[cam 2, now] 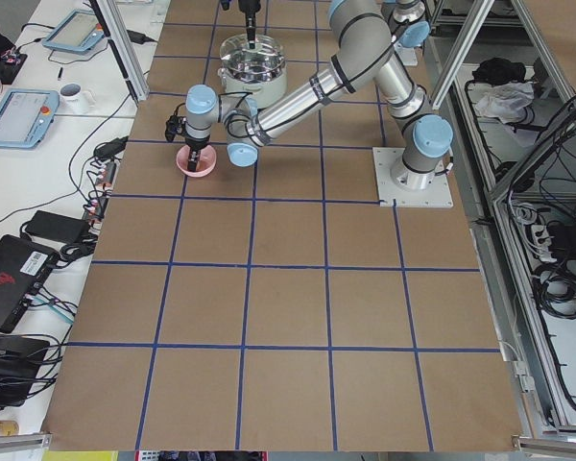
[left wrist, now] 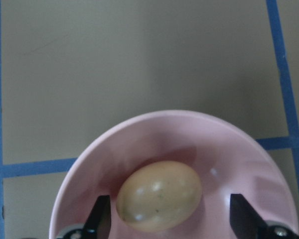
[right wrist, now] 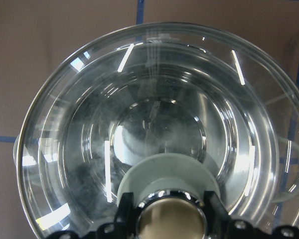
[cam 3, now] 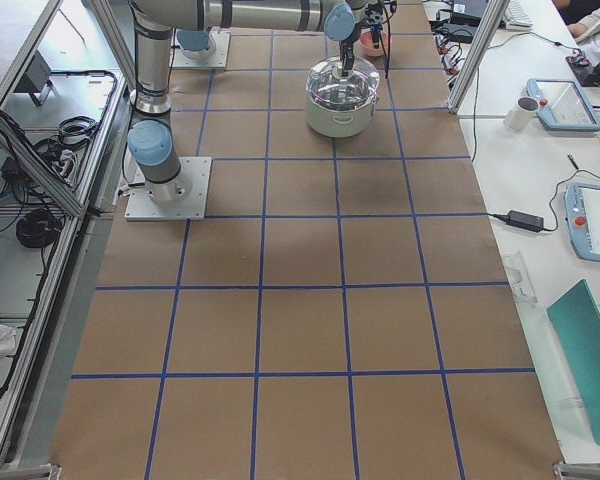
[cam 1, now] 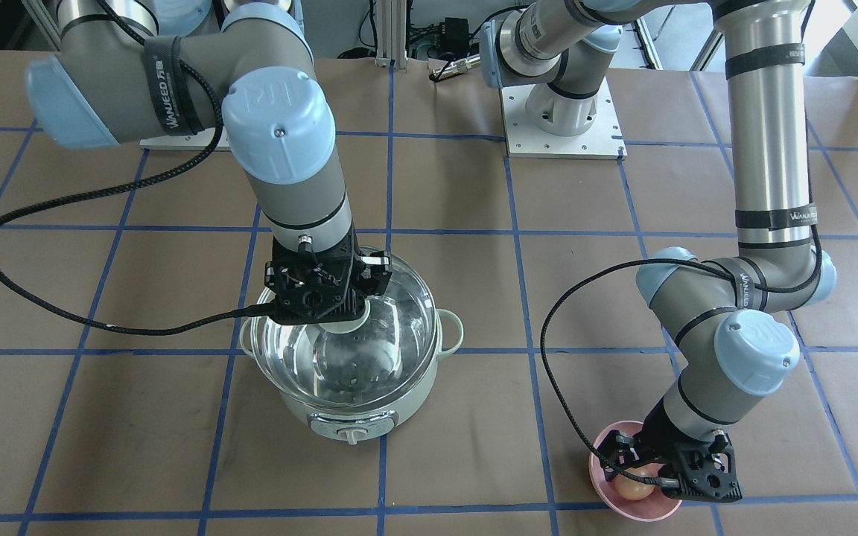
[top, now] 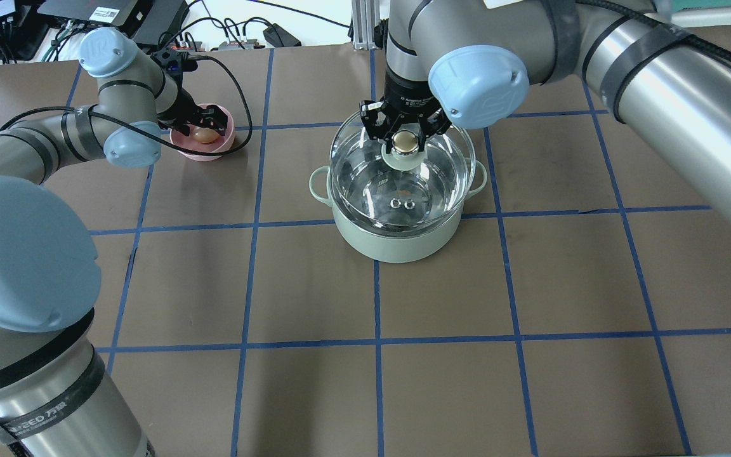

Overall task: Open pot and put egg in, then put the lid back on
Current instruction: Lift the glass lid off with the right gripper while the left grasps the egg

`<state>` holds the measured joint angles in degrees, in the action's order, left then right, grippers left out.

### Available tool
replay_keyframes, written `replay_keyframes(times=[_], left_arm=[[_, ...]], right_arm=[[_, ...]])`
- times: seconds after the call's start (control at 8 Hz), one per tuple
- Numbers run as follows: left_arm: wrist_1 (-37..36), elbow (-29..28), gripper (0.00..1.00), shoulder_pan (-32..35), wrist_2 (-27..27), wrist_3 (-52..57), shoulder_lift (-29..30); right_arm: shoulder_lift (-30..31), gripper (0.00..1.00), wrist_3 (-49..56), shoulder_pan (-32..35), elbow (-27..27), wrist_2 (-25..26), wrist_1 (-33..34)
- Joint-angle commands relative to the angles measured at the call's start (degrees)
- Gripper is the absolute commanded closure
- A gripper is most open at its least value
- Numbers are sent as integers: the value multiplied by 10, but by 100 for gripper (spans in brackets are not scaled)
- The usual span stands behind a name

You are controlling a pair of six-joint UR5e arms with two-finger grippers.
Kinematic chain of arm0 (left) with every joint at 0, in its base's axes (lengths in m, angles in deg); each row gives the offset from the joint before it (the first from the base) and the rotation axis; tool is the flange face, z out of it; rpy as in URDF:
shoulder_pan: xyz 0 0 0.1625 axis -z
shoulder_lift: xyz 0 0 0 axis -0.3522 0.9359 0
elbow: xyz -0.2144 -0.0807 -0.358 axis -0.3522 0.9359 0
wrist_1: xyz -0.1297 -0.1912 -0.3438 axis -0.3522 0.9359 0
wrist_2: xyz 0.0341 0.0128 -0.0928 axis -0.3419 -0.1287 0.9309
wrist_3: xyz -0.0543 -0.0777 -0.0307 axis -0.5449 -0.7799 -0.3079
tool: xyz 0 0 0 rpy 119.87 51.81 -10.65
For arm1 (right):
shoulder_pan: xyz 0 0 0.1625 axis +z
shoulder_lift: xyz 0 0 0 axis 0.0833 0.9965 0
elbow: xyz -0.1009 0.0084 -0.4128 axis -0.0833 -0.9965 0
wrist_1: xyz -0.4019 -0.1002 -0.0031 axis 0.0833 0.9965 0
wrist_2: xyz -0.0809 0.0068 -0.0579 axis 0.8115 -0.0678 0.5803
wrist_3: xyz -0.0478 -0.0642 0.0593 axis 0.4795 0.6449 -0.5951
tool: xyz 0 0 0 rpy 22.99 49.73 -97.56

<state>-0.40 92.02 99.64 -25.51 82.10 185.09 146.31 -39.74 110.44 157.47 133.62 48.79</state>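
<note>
The egg's ends face the fingers of my left gripper. Next, I turn the egg in the bowl, then open and grip across the egg's narrower middle [left wrist: 159,196].
The mint-green pot [cam 1: 369,413] stands mid-table, also in the overhead view [top: 397,244]. My right gripper [top: 405,136] is shut on the gold knob [right wrist: 172,219] of the clear glass lid [cam 1: 399,320]. It holds the lid just over the pot's rim, slightly off-centre. The steel interior shows through the glass [right wrist: 154,124]. The tan egg [left wrist: 159,194] lies in a pink bowl [left wrist: 229,149]. My left gripper [left wrist: 170,219] is down in the bowl, open, with its fingers either side of the egg and a gap on one side. The egg [top: 202,134] and bowl [top: 210,154] also show in the overhead view.
The pink bowl [cam 1: 626,514] sits near the table's operator-side edge. A black cable [cam 1: 27,283] loops over the table from the right arm. An arm base plate [cam 1: 563,112] is at the robot side. Blue tape lines grid the brown surface.
</note>
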Motion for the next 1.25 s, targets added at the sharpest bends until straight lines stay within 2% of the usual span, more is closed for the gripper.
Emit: replay_keyframes(times=[0.0,0.38,0.62,0.88,1.12], left_arm=[[2,0,14,0,-1,12,2],[1,-1,18,0,-4,13,10],[1,-1,31,0,-3,15,10],[1,0,36,0,-3,25,14],[2,-1,41,0,-4,25,13]], right_arm=[[48,96,78,-46,-1,8,-55],[129,100,224,-178,1,21,-180],[137,100,280,-216,2,36,-190],[153,100,318,-241,4,60,-198],[170,100,322,-248,10,61,-205]])
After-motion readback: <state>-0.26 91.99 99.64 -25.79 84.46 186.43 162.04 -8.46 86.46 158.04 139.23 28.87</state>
